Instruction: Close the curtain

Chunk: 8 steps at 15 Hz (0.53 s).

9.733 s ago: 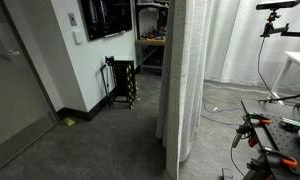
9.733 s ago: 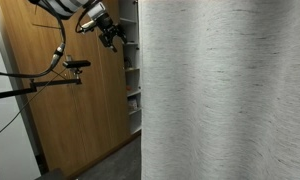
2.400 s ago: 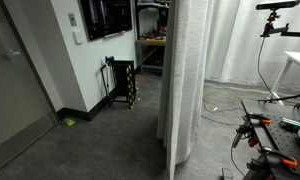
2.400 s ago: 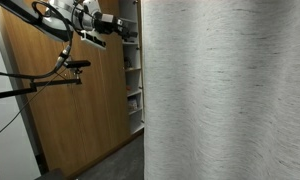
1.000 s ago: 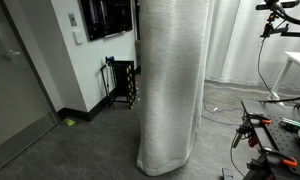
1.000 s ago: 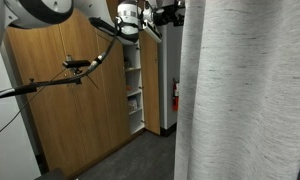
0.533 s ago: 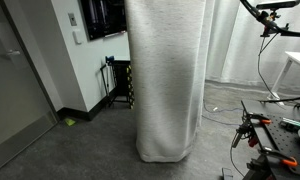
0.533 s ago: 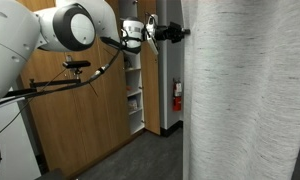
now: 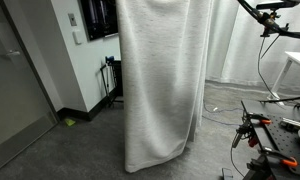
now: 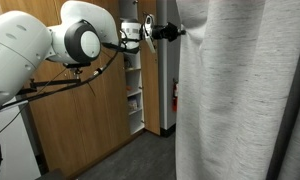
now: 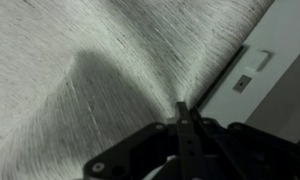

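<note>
The robot's gripper will release the curtain's leading edge in front of the grey door (image 9: 18, 95), past the black rack.
The curtain (image 9: 165, 80), a tall light grey heathered drape, hangs spread wide across the middle in an exterior view and fills the right half (image 10: 240, 100) in the other. My gripper (image 10: 176, 32) reaches in at the top from the white arm (image 10: 85, 40) and is shut on the curtain's leading edge, which bulges toward it. In the wrist view the black fingers (image 11: 182, 112) are pressed together on the fabric edge (image 11: 90, 70), with a wall and a switch plate beyond. The curtain hides the gripper in the exterior view that shows the drape from the room side.
A wooden cabinet wall (image 10: 80, 130) and open shelves (image 10: 135, 80) stand behind the arm, with a fire extinguisher (image 10: 176, 97) low down. A black rack (image 9: 114, 85), a whiter sheer curtain (image 9: 235, 40), a white table (image 9: 298, 62) and camera stands (image 9: 275, 20) surround the drape.
The jaws have closed on the curtain's edge. The curtain has been drawn sideways and now hangs wider, covering more of the opening.
</note>
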### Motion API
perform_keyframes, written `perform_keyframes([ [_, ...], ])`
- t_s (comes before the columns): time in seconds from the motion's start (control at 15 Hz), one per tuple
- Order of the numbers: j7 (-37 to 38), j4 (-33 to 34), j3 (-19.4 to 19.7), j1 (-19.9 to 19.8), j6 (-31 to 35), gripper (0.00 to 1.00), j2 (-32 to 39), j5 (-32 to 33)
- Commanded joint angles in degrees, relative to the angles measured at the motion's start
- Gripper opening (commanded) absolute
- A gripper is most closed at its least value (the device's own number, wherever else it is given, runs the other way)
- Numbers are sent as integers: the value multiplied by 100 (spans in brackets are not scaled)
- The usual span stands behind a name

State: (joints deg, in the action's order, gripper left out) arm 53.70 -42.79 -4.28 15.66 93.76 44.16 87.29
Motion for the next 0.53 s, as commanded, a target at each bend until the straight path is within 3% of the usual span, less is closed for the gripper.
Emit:
perform_keyframes([
  [0.0, -441, 37, -66, 184, 159, 1, -321, 86],
  [0.47, -1415, -522, -256, 502, 937, 1, -904, 153],
])
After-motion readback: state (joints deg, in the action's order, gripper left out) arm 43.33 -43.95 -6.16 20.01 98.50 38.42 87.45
